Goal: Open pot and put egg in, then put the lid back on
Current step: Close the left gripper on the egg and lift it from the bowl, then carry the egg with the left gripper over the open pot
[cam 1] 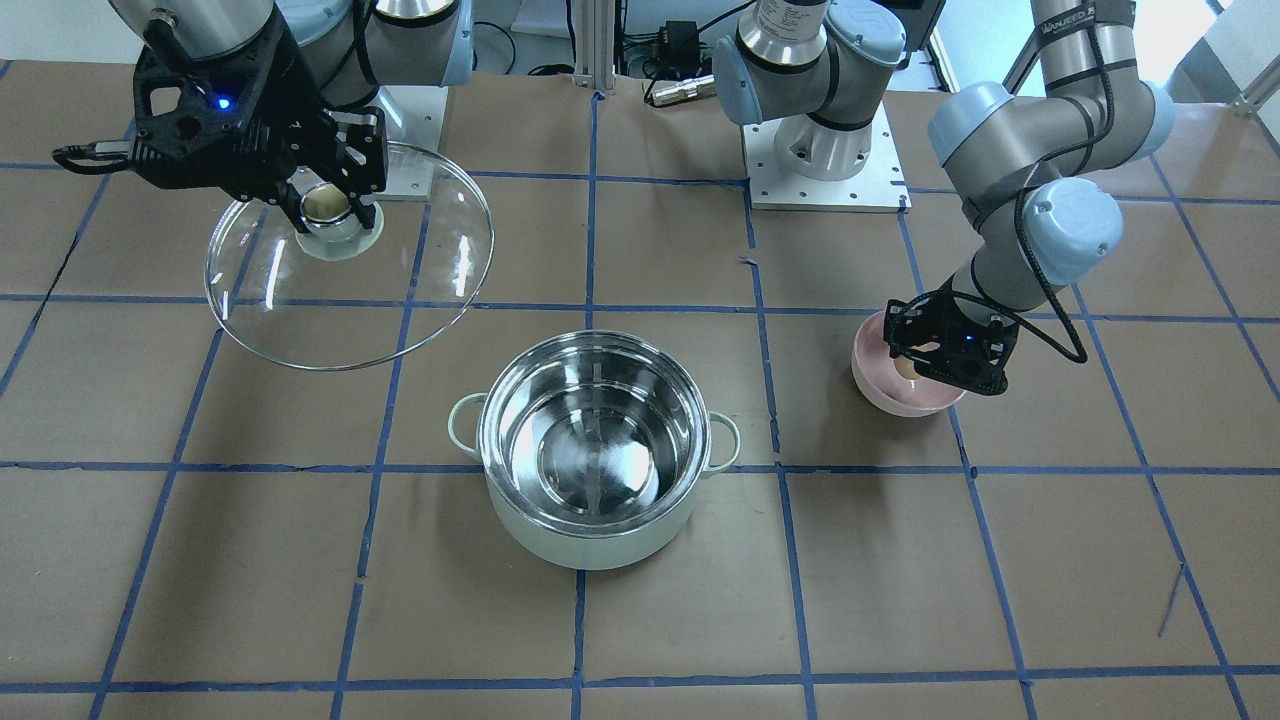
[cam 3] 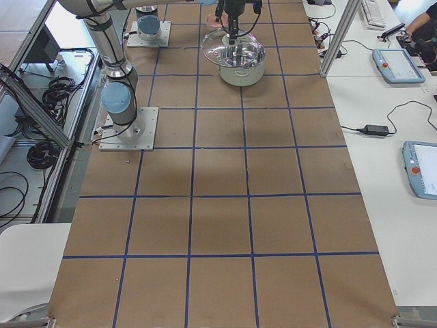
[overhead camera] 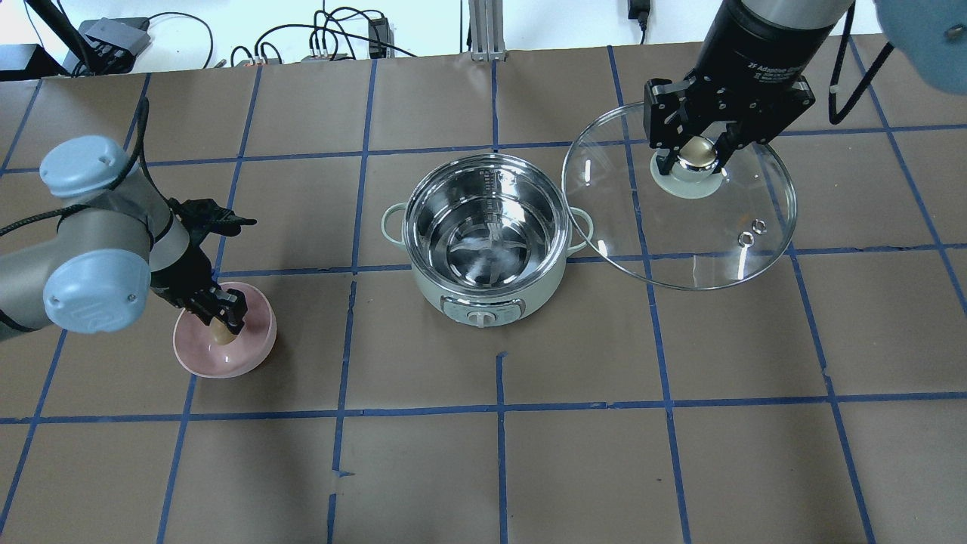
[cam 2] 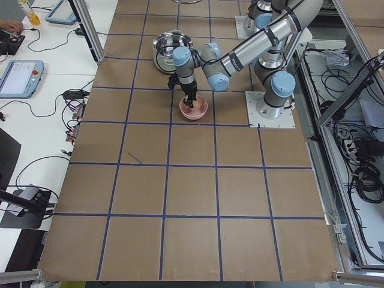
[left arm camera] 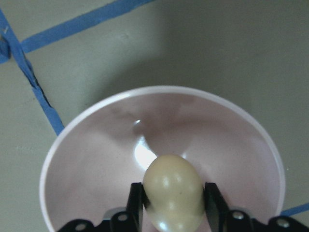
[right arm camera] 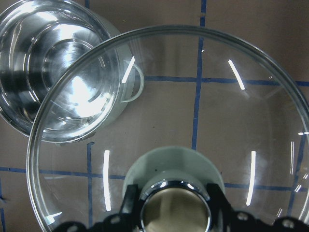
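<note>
The robot's left gripper will release the tan egg inside the mint-green pot [cam 1: 649,458], on the side closest to the pink bowl. The egg is still inside the pink bowl.
The mint-green pot [overhead camera: 487,230] stands open and empty at the table's middle, also in the front view [cam 1: 592,450] and the right wrist view [right arm camera: 53,72]. My right gripper [overhead camera: 695,155] is shut on the beige knob of the glass lid [overhead camera: 680,200], as the right wrist view [right arm camera: 166,125] shows, and holds it in the air to the pot's left and behind it in the front view [cam 1: 345,260]. My left gripper [overhead camera: 221,326] is inside the pink bowl [overhead camera: 249,351], its fingers closed on the tan egg [left arm camera: 174,191], which also shows from overhead [overhead camera: 220,333].
The pink bowl [cam 1: 880,385] sits on the robot's left side of the pot. Blue tape lines grid the brown table cover [overhead camera: 498,453]. Arm bases [cam 1: 825,150] and cables lie along the robot's edge.
</note>
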You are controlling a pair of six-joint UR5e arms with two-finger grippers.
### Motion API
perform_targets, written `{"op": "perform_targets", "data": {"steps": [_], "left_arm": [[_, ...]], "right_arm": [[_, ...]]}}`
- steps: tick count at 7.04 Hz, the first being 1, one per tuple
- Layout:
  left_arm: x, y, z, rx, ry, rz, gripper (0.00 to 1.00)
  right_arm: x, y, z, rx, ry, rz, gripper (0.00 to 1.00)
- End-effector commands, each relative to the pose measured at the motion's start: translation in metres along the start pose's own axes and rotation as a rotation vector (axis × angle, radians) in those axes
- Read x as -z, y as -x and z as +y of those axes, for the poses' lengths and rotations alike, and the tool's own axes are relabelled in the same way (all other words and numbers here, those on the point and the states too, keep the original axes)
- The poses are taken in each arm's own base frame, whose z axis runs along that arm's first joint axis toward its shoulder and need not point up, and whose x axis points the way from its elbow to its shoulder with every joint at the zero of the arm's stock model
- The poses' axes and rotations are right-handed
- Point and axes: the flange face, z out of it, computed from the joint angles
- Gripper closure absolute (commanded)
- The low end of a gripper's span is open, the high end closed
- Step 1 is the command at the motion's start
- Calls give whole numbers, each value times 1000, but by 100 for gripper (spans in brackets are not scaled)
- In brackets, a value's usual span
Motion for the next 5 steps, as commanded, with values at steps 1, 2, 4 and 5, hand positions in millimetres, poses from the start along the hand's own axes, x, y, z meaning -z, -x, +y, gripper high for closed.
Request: {"op": "perform_targets", "data": {"steps": [1,2,4,5], "left_arm": [[32,-1,-8,10,-36,-3,99],[54,-15,-15,26,-100,24,99],[112,-72,-51,48,-214,10,99],[139,-112,-67,67,-260,-5,99]], "right_arm": [[1,-3,-1,-5,-1,0,81],[3,1,0,1,-4,0,81],[1,-1,0,1,4,0,82],[0,-3,0,1,5,-1,82]]}}
